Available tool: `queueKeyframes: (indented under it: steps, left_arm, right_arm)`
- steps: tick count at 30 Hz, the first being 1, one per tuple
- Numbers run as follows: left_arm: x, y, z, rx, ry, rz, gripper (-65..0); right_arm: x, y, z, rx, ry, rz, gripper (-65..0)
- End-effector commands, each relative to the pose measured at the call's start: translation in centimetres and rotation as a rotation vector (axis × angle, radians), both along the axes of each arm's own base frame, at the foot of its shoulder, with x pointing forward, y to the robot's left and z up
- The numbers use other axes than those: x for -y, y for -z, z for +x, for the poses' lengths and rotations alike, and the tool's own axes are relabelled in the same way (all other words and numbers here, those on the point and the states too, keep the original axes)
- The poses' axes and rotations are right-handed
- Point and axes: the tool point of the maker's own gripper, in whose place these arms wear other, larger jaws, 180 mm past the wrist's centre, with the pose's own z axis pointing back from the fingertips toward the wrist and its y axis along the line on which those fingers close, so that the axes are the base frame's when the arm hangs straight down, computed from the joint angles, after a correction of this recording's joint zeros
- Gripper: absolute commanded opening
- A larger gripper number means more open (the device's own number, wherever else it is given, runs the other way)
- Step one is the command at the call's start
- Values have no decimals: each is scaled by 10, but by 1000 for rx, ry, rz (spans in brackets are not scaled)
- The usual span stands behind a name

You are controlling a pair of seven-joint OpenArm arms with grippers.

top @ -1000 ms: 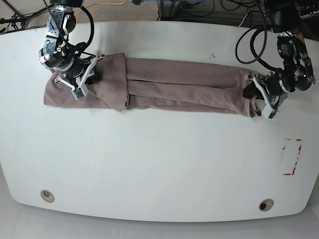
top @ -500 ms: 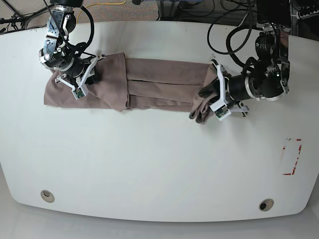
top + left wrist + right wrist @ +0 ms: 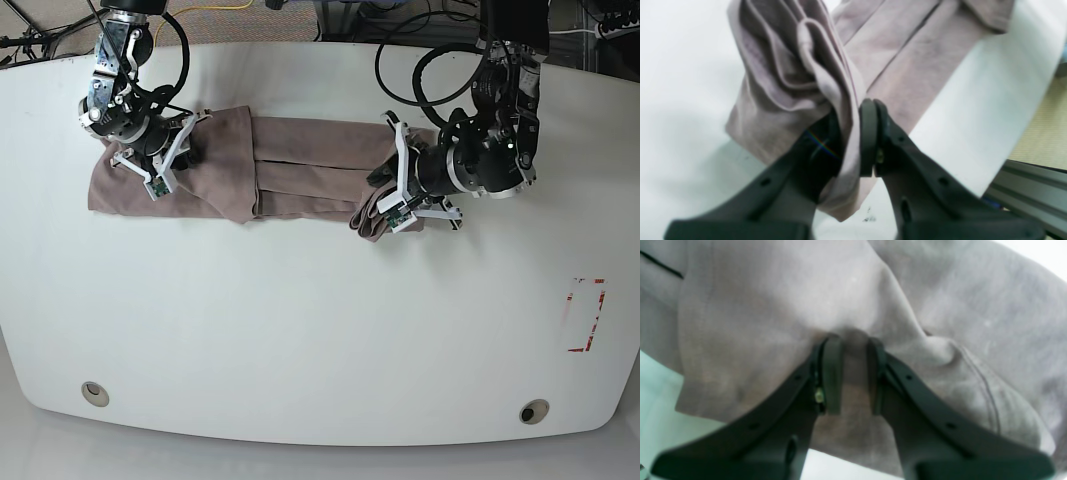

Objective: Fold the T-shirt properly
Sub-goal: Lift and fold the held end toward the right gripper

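The T-shirt's bunched end loops over the strip. My left gripper will lay this end flat along the strip, open, and take the layers (image 3: 419,225) near the T-shirt's folded edge.
The mauve-brown T-shirt (image 3: 300,165) lies as a long folded strip across the back of the white table (image 3: 300,330). My left gripper (image 3: 383,200) is on the right of the base view. It is shut on the strip's bunched end and holds it doubled back over the strip's middle. The left wrist view shows several cloth layers (image 3: 800,73) pinched in the left gripper (image 3: 850,133). At the strip's wide left end, my right gripper (image 3: 168,160) is shut on the fabric. In the right wrist view a fold of cloth (image 3: 773,306) sits in the right gripper (image 3: 853,373).
A red-outlined rectangle (image 3: 586,316) is marked on the table at the right. Two round holes (image 3: 95,392) (image 3: 534,411) sit near the front edge. Cables (image 3: 500,80) hang along the back edge behind the arms.
My left gripper has carried the shirt's right end far to the left, folding it back over the strip. The right gripper and the left end have stayed put.
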Motion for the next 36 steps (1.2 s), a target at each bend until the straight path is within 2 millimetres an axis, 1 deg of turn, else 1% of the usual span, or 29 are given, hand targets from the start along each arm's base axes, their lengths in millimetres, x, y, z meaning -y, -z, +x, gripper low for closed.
queueKeyframes:
  steps: [1,5,7,13,18,20,25,27,30,32,33,36]
  left_arm:
    - [9,-13,5,37,8,-43,-596]
    - [10,-11,3,29,15,-33,-594]
    - [14,-12,3,28,18,-45,-592]
    - [24,-15,3,27,18,-76,-518]
    - [30,-15,0,4,21,-65,-432]
    - [35,-19,4,7,24,-66,-390]
    - [49,-30,8,20,30,-98,-318]
    - [53,-34,7,21,36,-105,-306]
    - [58,-51,16,63,47,-136,-304]
    - [56,-57,22,81,44,-142,-306]
    - [52,-58,26,87,29,-141,-306]
    - [27,-57,40,102,-47,-104,-306]
  right_arm:
    - [4,-4,3,12,-1,-14,-520]
    - [4,-4,3,12,-1,-14,-520]
    - [4,-4,3,12,-1,-14,-520]
    - [4,-4,3,12,-1,-14,-520]
    - [3,-4,3,12,-4,-13,-520]
    - [2,-4,3,11,-5,-13,-520]
    - [2,-4,3,11,-5,-13,-520]
    - [2,-4,3,11,-5,-13,-520]
    - [2,-4,4,13,-5,-13,-520]
    - [2,-5,4,16,-6,-14,-520]
    - [1,-7,6,24,-6,-12,-520]
    - [-5,-18,14,61,-6,2,-520]
